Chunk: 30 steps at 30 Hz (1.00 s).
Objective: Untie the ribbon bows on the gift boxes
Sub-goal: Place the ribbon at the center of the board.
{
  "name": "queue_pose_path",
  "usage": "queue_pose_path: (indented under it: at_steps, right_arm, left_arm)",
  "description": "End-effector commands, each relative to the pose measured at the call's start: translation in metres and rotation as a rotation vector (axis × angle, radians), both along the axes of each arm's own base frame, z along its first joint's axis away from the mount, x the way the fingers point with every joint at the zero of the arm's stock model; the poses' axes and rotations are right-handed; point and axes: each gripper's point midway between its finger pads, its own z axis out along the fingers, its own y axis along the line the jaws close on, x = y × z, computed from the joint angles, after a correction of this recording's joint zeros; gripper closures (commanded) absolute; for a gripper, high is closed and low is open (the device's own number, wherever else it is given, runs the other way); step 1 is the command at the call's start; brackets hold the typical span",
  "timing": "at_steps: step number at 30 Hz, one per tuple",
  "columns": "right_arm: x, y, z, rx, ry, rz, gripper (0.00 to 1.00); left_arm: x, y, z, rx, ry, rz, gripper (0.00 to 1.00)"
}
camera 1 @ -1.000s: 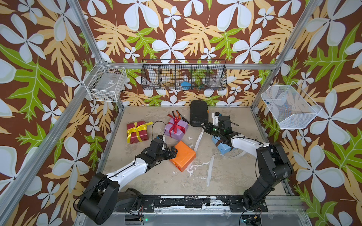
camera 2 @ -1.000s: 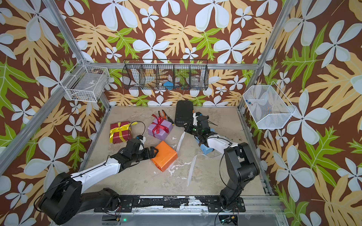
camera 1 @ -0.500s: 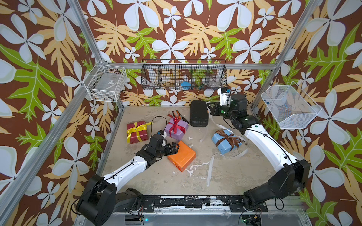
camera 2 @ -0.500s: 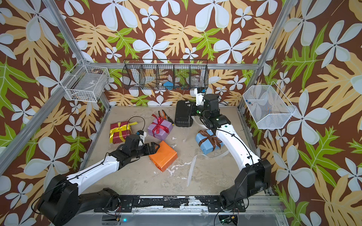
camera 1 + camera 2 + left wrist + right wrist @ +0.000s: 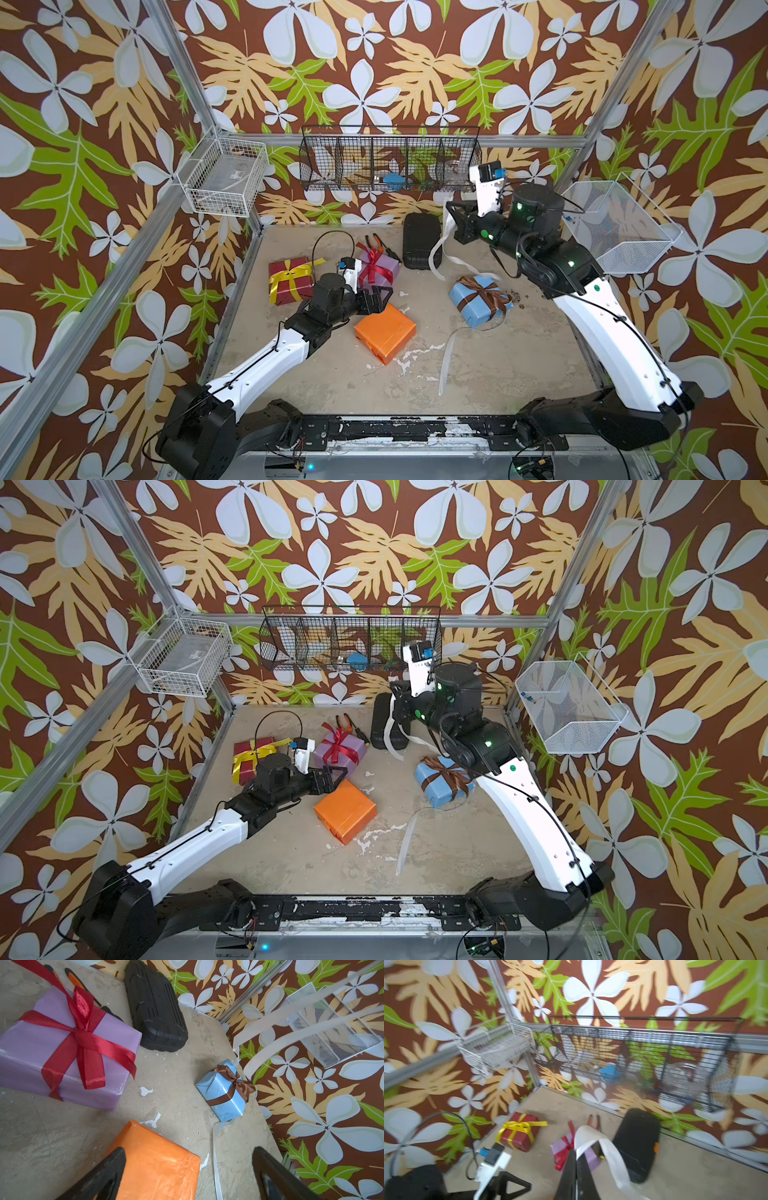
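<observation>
The robot's right gripper needs to release the white ribbon on the floor (image 5: 545, 309) between the light blue box and the side.
My right gripper (image 5: 451, 211) (image 5: 576, 1154) is raised at the back right, shut on the white ribbon (image 5: 441, 245) (image 5: 609, 1152), which trails down past the light blue box to the floor (image 5: 445, 361). The orange box (image 5: 385, 332) (image 5: 158, 1167) lies bare of ribbon. My left gripper (image 5: 382, 297) (image 5: 189, 1150) hangs open over its far corner. The light blue box (image 5: 478, 301) keeps a brown bow (image 5: 232, 1077). A red bow (image 5: 83, 1034) tops the lilac box (image 5: 380, 268). The dark red box (image 5: 290, 281) has a yellow bow (image 5: 519, 1125).
A black ribbed case (image 5: 420, 242) stands at the back beside orange-handled pliers (image 5: 379, 245). A black wire basket (image 5: 390, 160) hangs on the back wall. White wire baskets hang on the left (image 5: 226, 176) and right (image 5: 619, 224) walls.
My right gripper has risen from low beside the light blue box to the back right, drawing the white ribbon up with it. The left gripper has edged toward the lilac box.
</observation>
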Motion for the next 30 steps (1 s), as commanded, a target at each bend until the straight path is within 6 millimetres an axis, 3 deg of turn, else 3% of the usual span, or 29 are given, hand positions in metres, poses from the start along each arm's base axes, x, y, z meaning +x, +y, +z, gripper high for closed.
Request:
queue_pose_path:
  at_steps: [1, 5, 7, 9, 14, 19, 25, 30]
  right_arm:
    - [-0.004, -0.075, -0.008, -0.053, -0.046, -0.346, 1.00]
    - [-0.025, -0.148, -0.041, -0.035, -0.045, -0.600, 1.00]
    - [-0.031, -0.173, -0.065, -0.028, -0.021, -0.676, 1.00]
    - [-0.031, -0.189, -0.099, -0.040, 0.030, -0.722, 1.00]
    - [-0.027, -0.213, -0.220, -0.042, 0.278, -0.767, 1.00]
    - [-0.045, -0.258, -0.298, 0.047, 0.400, -0.915, 1.00]
    - [-0.079, -0.325, -0.344, 0.235, 0.458, -1.131, 1.00]
    - [-0.109, -0.369, -0.341, 0.341, 0.406, -1.314, 1.00]
  left_arm:
    - [-0.003, -0.004, -0.004, 0.018, -0.014, -0.039, 0.03]
    - [-0.004, -0.003, -0.012, 0.024, 0.008, -0.038, 0.03]
    - [-0.004, -0.003, -0.014, 0.027, 0.014, -0.039, 0.03]
    - [-0.005, -0.003, -0.017, 0.031, 0.026, -0.039, 0.03]
    - [-0.002, 0.002, -0.031, 0.066, 0.070, -0.009, 0.03]
    - [-0.002, 0.003, -0.034, 0.076, 0.080, 0.000, 0.03]
    - [-0.002, 0.007, -0.032, 0.089, 0.072, 0.013, 0.03]
    - [-0.001, 0.009, -0.030, 0.100, 0.063, 0.022, 0.03]
